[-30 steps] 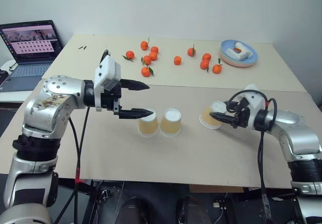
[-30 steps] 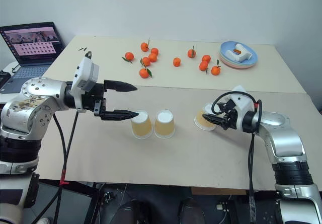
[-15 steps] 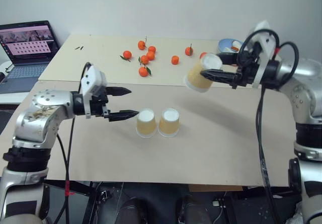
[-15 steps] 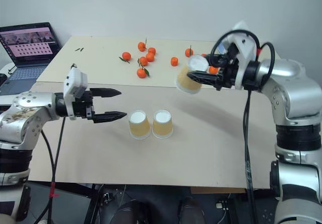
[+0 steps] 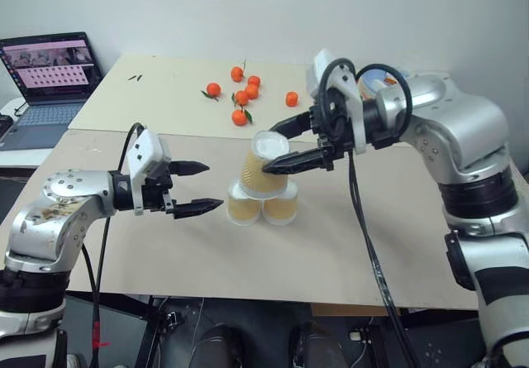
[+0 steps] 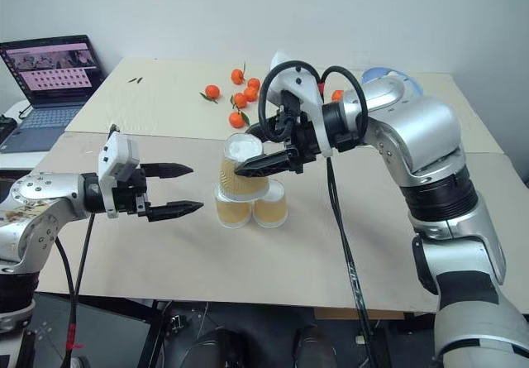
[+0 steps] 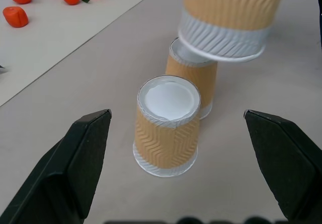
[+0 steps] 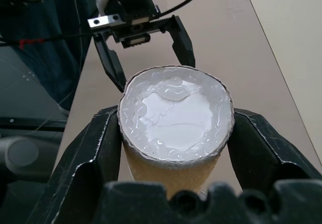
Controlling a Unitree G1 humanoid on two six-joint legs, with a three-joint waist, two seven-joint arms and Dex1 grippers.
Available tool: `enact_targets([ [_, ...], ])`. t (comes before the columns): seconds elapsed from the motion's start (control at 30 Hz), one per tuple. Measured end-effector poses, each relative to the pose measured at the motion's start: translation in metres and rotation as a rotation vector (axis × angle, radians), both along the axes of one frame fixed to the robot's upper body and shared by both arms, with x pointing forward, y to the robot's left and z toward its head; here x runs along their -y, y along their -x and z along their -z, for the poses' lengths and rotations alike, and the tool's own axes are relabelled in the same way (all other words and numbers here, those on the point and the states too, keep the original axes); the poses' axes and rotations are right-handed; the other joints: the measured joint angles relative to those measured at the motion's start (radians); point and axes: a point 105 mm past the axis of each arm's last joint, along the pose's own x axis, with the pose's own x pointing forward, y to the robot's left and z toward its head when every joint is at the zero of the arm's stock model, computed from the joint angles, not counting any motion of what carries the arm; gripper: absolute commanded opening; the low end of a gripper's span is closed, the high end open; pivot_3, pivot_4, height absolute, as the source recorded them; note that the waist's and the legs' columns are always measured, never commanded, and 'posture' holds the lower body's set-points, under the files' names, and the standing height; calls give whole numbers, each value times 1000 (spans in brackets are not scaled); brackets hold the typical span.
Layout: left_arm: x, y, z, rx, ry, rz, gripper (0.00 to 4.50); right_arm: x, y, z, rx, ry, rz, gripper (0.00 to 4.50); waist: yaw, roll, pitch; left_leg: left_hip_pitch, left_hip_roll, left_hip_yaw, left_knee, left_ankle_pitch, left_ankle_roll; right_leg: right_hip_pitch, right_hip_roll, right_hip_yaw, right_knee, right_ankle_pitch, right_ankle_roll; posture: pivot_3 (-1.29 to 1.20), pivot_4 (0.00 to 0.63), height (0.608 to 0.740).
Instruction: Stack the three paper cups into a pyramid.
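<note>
My right gripper has the third paper cup, which hangs just over the pair now. It will let go of it on the bases of the two lower cups [image 5: 265, 193], bridging their middle.
Two paper cups [image 5: 242, 208] [image 5: 282, 207] stand upside down, side by side, near the middle of the table [image 5: 347, 244]. The third paper cup [image 5: 263, 168], also base up and slightly tilted, hangs just over that pair. My right gripper [image 5: 270, 150] is shut on its sides, reaching in from the right. Whether it touches the lower cups I cannot tell. My left gripper [image 5: 213, 186] is open and empty, level with the pair and a little to their left. The left wrist view shows the near cup [image 7: 168, 128] between and beyond its fingers.
Several tangerines [image 5: 244, 95] lie scattered on the far half of the table. An open laptop [image 5: 50, 70] sits at the far left. A blue plate [image 6: 382, 74] shows partly behind my right arm at the back right.
My right gripper has lifted the third cup off the table at the right and carried it up and left to above the two standing cups. My left gripper drew back left and down, still open.
</note>
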Motion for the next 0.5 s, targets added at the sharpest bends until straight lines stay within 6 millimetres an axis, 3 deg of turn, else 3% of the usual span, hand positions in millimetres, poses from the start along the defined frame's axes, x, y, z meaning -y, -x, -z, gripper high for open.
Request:
enact_targets([
  [0.17,2,8,1,-14,2,17,4500,2,-13,12,0,34,25,2812,-1,0,0,0,0,0,0,0,0,0,0,0,0,0,0,0,150,686],
  [0.5,1,8,1,-16,0,7,4500,-1,-22,18,-6,33,28,2812,-1,0,0,0,0,0,0,0,0,0,0,0,0,0,0,0,150,686],
])
